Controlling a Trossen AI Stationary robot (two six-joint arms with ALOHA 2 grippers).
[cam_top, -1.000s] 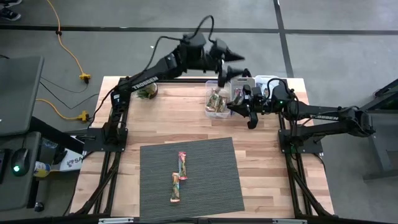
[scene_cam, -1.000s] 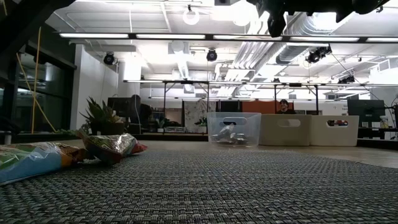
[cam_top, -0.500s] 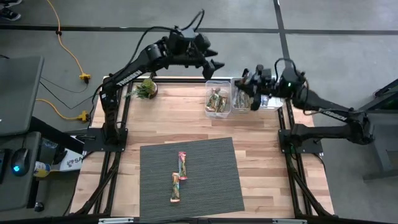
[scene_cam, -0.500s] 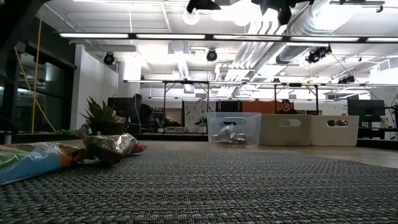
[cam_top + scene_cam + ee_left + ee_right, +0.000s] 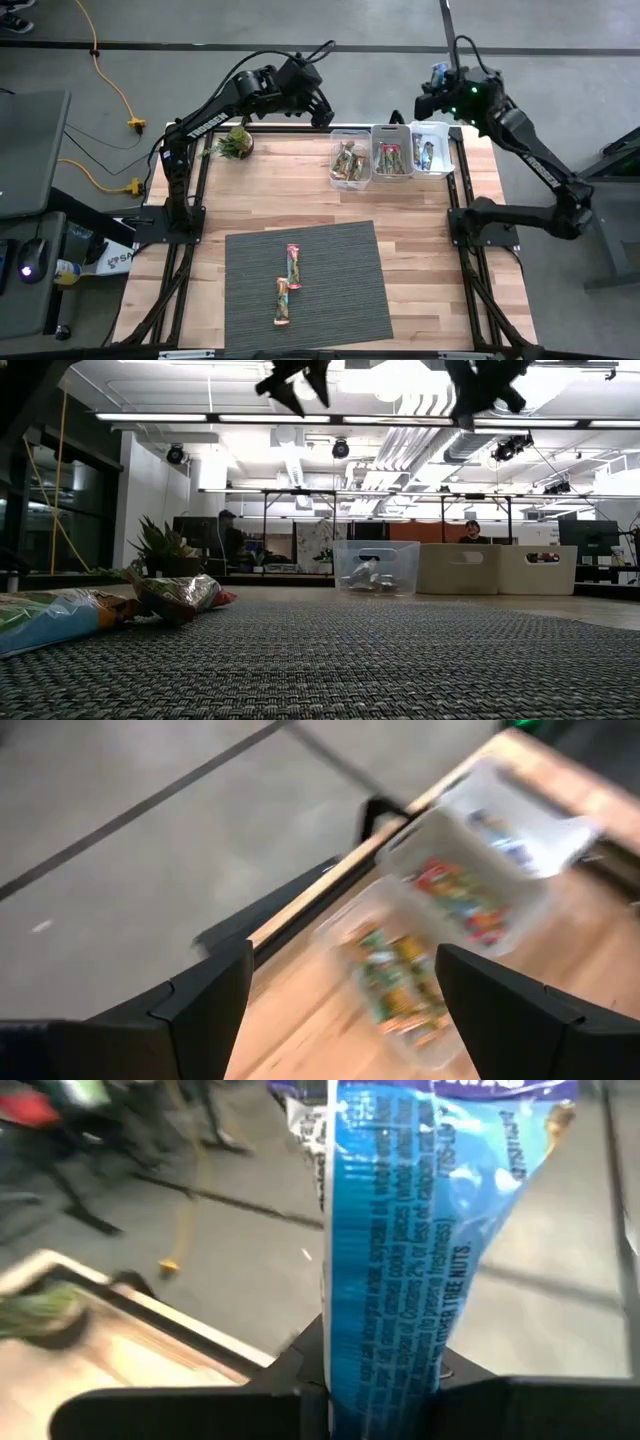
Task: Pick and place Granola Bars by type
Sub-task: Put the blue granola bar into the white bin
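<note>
The robot's right gripper needs to release the blue bar on the bars inside the white bin [image 5: 427, 155], next to the bin of red bars.
Two granola bars, one pink [image 5: 293, 265] and one orange-toned [image 5: 283, 301], lie flat on the grey mat; the low view shows them at the left [image 5: 175, 595]. More bars fill three bins [image 5: 392, 155] at the table's far edge. My left gripper [image 5: 325, 108] [image 5: 340, 1010] hangs open, high above the far edge, left of the bins. My right gripper [image 5: 432, 85] is raised high beyond the far edge, above the right bin, and is shut on a blue-wrapped bar [image 5: 400, 1230]. My right gripper pinches the blue bar between its two fingers at one end of the wrapper [image 5: 385, 1375]. The rest of the bar sticks out past the fingertips. It is lifted clear of the table and bins, high in the air [image 5: 437, 72].
A small green potted plant [image 5: 237, 143] stands at the far left corner of the table. The grey mat [image 5: 340, 300] covers the near middle. Bare wood lies between mat and bins. Both grippers show at the top of the low view [image 5: 295, 380] [image 5: 480, 390].
My right gripper has risen from just over the middle bin, swinging up toward the far edge and out beyond it. My left gripper has drawn back from above the bins toward the table's left and come down. The two bars on the mat have stayed put.
</note>
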